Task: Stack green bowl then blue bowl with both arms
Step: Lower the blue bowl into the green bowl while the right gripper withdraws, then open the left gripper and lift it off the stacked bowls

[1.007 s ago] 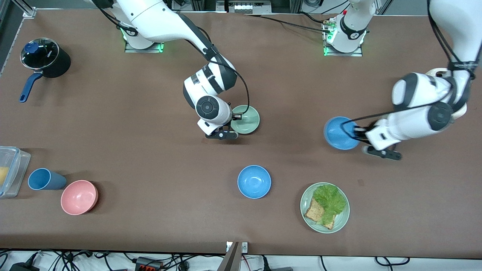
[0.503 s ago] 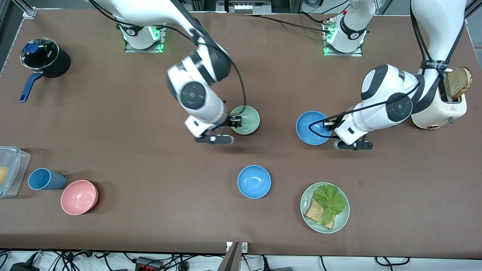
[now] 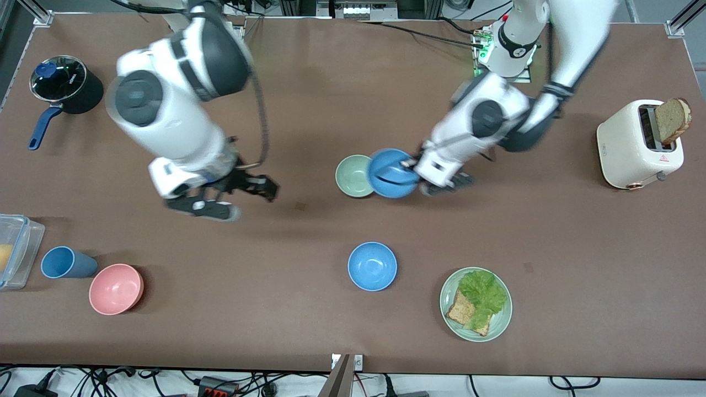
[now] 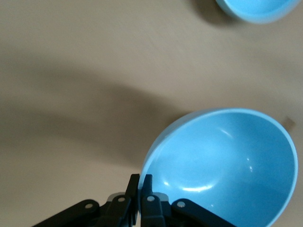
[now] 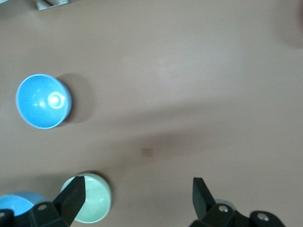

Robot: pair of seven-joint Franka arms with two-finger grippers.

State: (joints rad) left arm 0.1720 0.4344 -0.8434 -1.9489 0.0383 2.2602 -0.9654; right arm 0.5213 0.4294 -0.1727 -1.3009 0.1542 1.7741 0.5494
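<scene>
Next, I release the blue bowl from my left gripper inside the upright green bowl (image 3: 357, 175) near the middle of the table.
The green bowl (image 3: 351, 175) sits upright on the table near its middle, with nothing gripping it. My left gripper (image 3: 411, 164) is shut on the rim of a blue bowl (image 3: 392, 174) and holds it tilted in the air, beside the green bowl and overlapping its edge. In the left wrist view the fingertips (image 4: 140, 182) pinch the held blue bowl's (image 4: 222, 165) rim. My right gripper (image 3: 263, 187) is open and empty, over bare table toward the right arm's end from the green bowl. The right wrist view shows the right gripper (image 5: 137, 196) wide open and the green bowl (image 5: 92, 198).
A second blue bowl (image 3: 372, 266) sits nearer the front camera. A pale green plate (image 3: 499, 320) with lettuce and toast lies beside it. A toaster (image 3: 634, 144) is at the left arm's end. A pot (image 3: 66, 85), blue cup (image 3: 65, 262), pink bowl (image 3: 116, 288) and clear container (image 3: 14, 251) are at the right arm's end.
My right gripper left the green bowl and swung away toward the right arm's end. My left gripper carried the blue bowl across to the green bowl.
</scene>
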